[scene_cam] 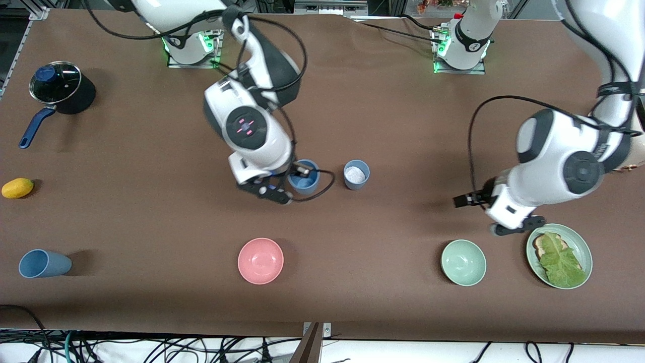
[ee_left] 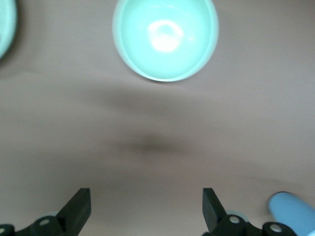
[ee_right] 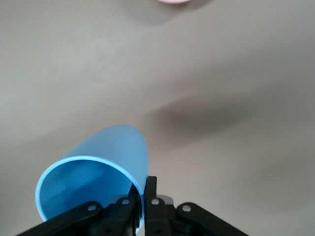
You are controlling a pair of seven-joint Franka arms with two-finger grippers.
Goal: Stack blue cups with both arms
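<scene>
Next, my right gripper lets go of the bright blue cup inside the upright grey-blue cup with the white patch (scene_cam: pixel 357 174).
My right gripper (scene_cam: pixel 301 172) is shut on the rim of a bright blue cup (scene_cam: pixel 304 179), one finger inside and one outside. In the right wrist view the cup (ee_right: pixel 101 169) hangs from the gripper (ee_right: pixel 144 196) over bare table, with its shadow apart from it. A grey-blue cup (scene_cam: pixel 356 175) with a white patch inside stands upright on the table just beside the held cup, toward the left arm's end. My left gripper (scene_cam: pixel 515 226) is open and empty over the table next to the mint-green bowl. Its fingers spread wide in the left wrist view (ee_left: pixel 145 196).
A third blue cup (scene_cam: pixel 43 263) lies on its side near the front edge at the right arm's end. A pink bowl (scene_cam: pixel 260 260), a mint-green bowl (scene_cam: pixel 463 262) (ee_left: pixel 165 39) and a plate with lettuce (scene_cam: pixel 559 255) stand along the front. A lidded pot (scene_cam: pixel 58 88) and a lemon (scene_cam: pixel 17 187) are at the right arm's end.
</scene>
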